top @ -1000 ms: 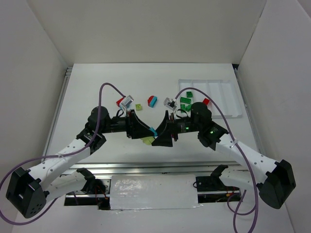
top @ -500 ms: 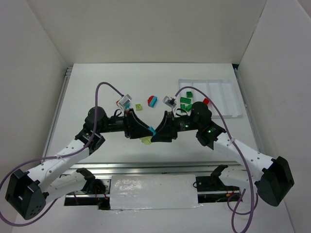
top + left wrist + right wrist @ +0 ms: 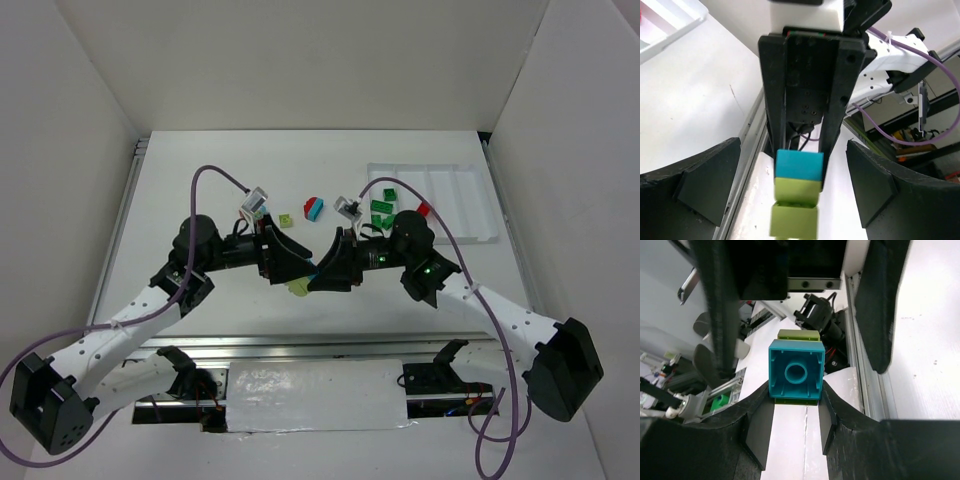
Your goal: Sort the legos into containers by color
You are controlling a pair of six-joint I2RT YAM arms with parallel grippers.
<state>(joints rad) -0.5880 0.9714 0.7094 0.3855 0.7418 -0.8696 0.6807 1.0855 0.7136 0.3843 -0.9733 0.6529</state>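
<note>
The stack in the robot's right gripper joins teal-blue and yellow-green legos, so next the left gripper takes hold of the end yellow-green lego (image 3: 794, 221) and pulls it off before sorting.
A teal-blue lego (image 3: 796, 371) sits between the fingers of my right gripper (image 3: 795, 415), which is shut on it, its hollow underside facing the wrist camera. In the left wrist view the same teal-blue lego (image 3: 799, 164) has a yellow-green lego (image 3: 796, 190) joined under it. A second yellow-green lego (image 3: 794, 222) shows blurred just below. My left gripper (image 3: 792, 182) stands wide open on either side of this stack, touching nothing. From above, both grippers meet at mid-table, left gripper (image 3: 293, 263) and right gripper (image 3: 320, 274). The containers are the slots of a white tray (image 3: 470, 200).
Dark green legos (image 3: 380, 212) and a red lego (image 3: 424, 209) lie by the tray's left end. A red-and-teal pair (image 3: 314, 207) and a small yellow-green lego (image 3: 287, 219) lie behind the grippers. The table's near edge has a metal rail (image 3: 320, 345).
My right gripper closed on the teal-blue lego. My left gripper then opened and let go of the stack. The left arm has shifted slightly leftward.
</note>
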